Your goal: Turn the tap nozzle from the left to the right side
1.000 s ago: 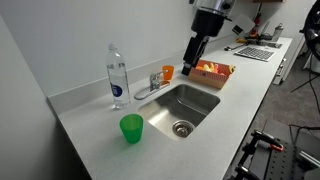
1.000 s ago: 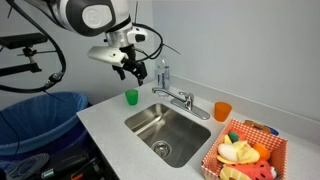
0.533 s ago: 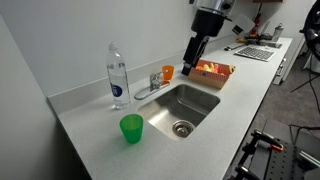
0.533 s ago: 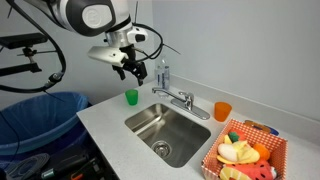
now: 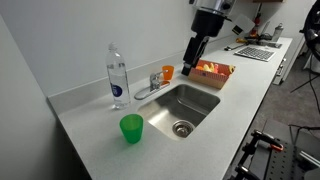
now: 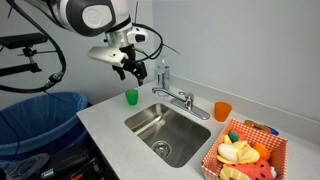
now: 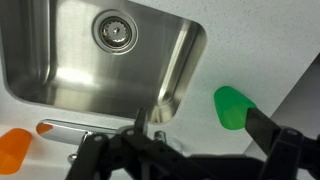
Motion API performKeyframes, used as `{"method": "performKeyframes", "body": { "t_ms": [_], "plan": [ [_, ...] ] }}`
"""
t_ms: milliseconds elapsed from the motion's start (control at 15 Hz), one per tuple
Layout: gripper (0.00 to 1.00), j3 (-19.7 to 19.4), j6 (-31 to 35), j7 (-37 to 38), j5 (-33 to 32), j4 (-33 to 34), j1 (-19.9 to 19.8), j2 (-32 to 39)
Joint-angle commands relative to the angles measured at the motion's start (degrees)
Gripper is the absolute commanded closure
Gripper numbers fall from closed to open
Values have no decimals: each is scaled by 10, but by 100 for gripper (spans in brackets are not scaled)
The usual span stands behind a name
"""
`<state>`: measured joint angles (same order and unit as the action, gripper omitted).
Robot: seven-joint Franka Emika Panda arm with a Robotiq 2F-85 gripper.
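I should move my gripper next to the loose end [image 5: 139, 95] [image 7: 161, 137] of the tap nozzle's spout, near the water bottle, and close it there.
The tap nozzle [image 5: 150, 86] is a small chrome faucet on the sink's back rim; its slim spout points toward the bottle side in both exterior views [image 6: 172, 97]. In the wrist view its spout [image 7: 70, 128] lies along the sink edge, partly hidden behind my fingers. My gripper [image 5: 192, 57] hangs in the air well above the counter, apart from the tap, open and empty. In an exterior view it [image 6: 131, 71] is above the green cup. In the wrist view the gripper [image 7: 180, 152] shows as dark spread fingers [image 7: 272, 135] at the bottom.
A steel sink [image 5: 186, 106] with a drain [image 7: 115, 32]. A clear water bottle [image 5: 117, 76] stands beside the tap. A green cup [image 5: 131, 127], an orange cup [image 5: 167, 72] and a basket of toy food [image 5: 212, 72] stand on the counter. A blue bin [image 6: 40, 118] stands beside the counter.
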<state>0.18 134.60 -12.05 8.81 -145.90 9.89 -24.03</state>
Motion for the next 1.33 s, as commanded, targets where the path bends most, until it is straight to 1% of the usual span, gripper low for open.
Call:
{"method": "performKeyframes", "body": {
  "t_ms": [0,267,533,1000,1267],
  "plan": [
    [0,4,7,1,-1,3,-5,6],
    [0,6,22,8,-2,15,-8,29],
    [0,7,48,8,5,47,-5,77],
    [0,20,79,-1,22,135,-1,185],
    [0,17,80,-33,34,195,-16,235]
  ]
}}
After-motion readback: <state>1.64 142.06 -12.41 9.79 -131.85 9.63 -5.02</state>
